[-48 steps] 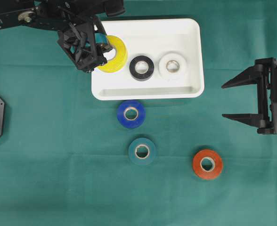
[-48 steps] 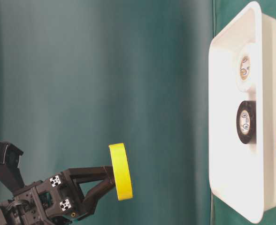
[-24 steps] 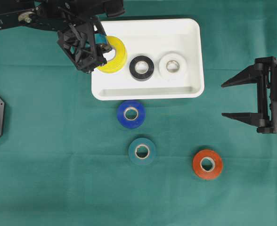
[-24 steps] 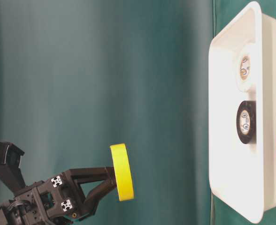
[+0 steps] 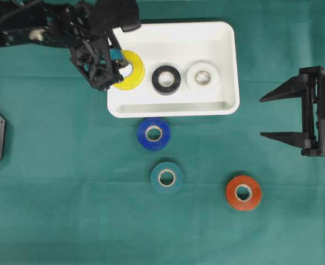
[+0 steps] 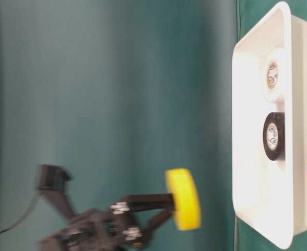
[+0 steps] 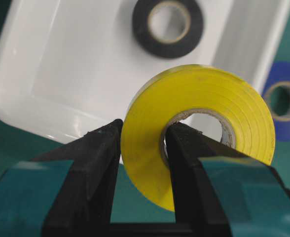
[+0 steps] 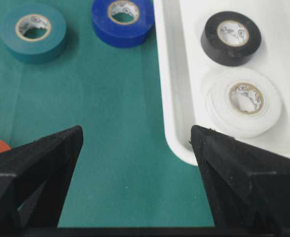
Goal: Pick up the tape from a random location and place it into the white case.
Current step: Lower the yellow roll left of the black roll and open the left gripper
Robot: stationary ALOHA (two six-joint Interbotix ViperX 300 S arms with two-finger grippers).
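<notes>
Next, my left gripper releases the yellow tape on the white case's bottom, close beside the black tape (image 5: 137, 77) (image 7: 138, 91). The yellow tape now hangs just above the case.
My left gripper (image 5: 120, 65) (image 7: 144, 129) is shut on a yellow tape (image 5: 134, 80) (image 6: 184, 198) (image 7: 209, 89), with one finger through its core and the other on its outer face. The roll hangs a little above the left end of the white case (image 5: 173, 112) (image 6: 237, 130) (image 7: 61, 59) and does not touch it. Inside the case lie a black tape (image 5: 156, 80) (image 7: 141, 24) and a white tape (image 5: 192, 77) (image 8: 219, 106). My right gripper (image 5: 263, 117) (image 8: 136, 133) stands open and empty to the right of the case.
On the green cloth in front of the case lie a blue tape (image 5: 143, 134) (image 8: 105, 27), a teal tape (image 5: 156, 178) (image 8: 17, 42) and an orange tape (image 5: 232, 193). The blue roll is close to the case's front rim.
My left gripper has dropped toward the case with the yellow tape and is blurred in the table-level view. The right arm has not moved.
</notes>
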